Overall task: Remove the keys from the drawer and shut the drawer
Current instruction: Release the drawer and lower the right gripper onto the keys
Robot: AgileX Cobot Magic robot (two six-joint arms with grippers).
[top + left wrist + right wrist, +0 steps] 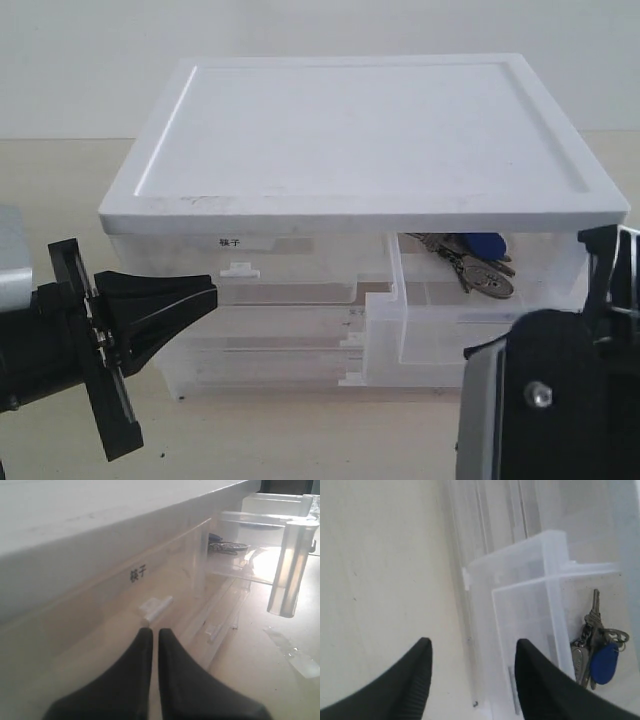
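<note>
The keys lie close under the white lid's edge in the partly open drawer, so the robot's right gripper should first grip the drawer's front (440,342) and pull it out farther.
The drawer (432,338) on the cabinet's right half stands pulled out toward the front. Inside it lie the keys (472,264), with a blue fob (486,243) and a grey tag. In the right wrist view the keys (594,645) rest at the drawer's (520,580) back part. My right gripper (471,648) hovers open above the drawer's front edge and the table, holding nothing. My left gripper (208,292) is shut and empty. It points at the closed left drawer's white handle (156,607), just short of it.
The cabinet has a white lid (360,130). Its closed left drawer bears a label in bold black characters (137,573). Full-width clear drawers (270,350) sit below. My right arm's black body (545,400) fills the lower right. Beige table (300,440) surrounds the cabinet.
</note>
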